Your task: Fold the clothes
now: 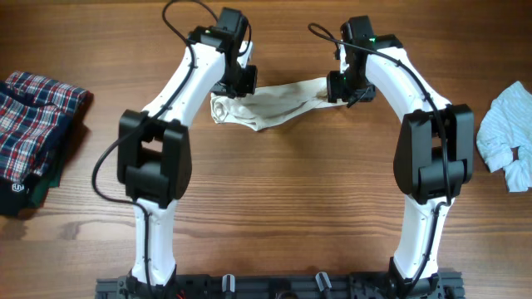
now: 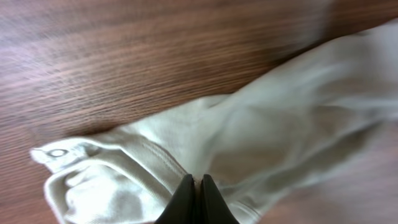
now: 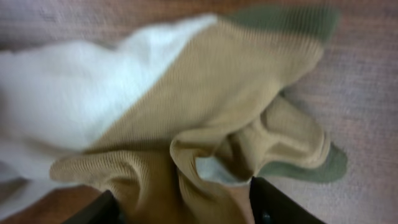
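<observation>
The tan-khaki patch sits loosely bunched between my right gripper's open fingers, so it should lift clear and pinch the shirt where white meets tan [image 3: 148,91].
The cream-white shirt [image 1: 278,104] lies stretched across the far middle of the table between my two grippers. My left gripper [image 1: 237,90] is shut on its left, bunched end; in the left wrist view the closed fingertips [image 2: 196,182] pinch a fold of cream cloth [image 2: 261,124]. My right gripper [image 1: 342,87] is at the shirt's right end. In the right wrist view its fingers [image 3: 183,205] stand partly open with the shirt's tan-khaki patch [image 3: 186,106] bunched loosely between them. A pale blue, finely striped garment [image 1: 507,137] lies crumpled at the right edge.
A pile of plaid red, white and blue clothes [image 1: 33,124] sits at the left edge of the wooden table [image 1: 283,191]. Both arms' bases stand at the front edge.
</observation>
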### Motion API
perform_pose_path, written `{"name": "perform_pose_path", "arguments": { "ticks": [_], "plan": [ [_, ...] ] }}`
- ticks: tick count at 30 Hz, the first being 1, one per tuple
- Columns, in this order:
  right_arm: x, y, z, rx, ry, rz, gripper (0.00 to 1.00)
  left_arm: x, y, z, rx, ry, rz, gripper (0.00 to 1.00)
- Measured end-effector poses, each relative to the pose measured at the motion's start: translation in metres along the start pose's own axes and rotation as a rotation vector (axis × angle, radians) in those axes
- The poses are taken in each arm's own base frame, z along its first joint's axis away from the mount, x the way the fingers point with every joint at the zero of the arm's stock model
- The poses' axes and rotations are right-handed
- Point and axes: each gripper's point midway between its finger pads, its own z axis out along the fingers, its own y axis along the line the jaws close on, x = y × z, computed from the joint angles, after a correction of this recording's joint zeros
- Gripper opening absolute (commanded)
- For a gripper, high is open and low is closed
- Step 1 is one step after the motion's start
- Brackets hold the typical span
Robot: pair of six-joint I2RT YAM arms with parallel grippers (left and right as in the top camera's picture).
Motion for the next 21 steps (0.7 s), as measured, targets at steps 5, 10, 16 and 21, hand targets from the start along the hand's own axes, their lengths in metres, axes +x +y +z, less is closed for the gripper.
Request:
{"name": "perform_pose_path", "arguments": {
  "ticks": [5, 10, 16, 21],
  "plan": [
    [0.017, -0.002, -0.001, 0.009, 0.07, 0.005, 0.76, -0.007, -0.023, -0.037, 0.046, -0.074, 0.036, 0.24],
    [0.003, 0.0, -0.032, -0.003, -0.023, 0.003, 0.89, -0.012, -0.028, -0.037, 0.056, -0.096, 0.04, 0.32],
    [-0.025, 0.007, -0.049, -0.04, -0.154, -0.002, 0.04, -0.013, -0.027, -0.036, 0.05, -0.104, 0.038, 0.22],
    [-0.026, 0.017, -0.046, -0.095, -0.163, -0.006, 0.04, -0.01, -0.024, -0.002, 0.045, -0.072, 0.023, 0.19]
  ]
}}
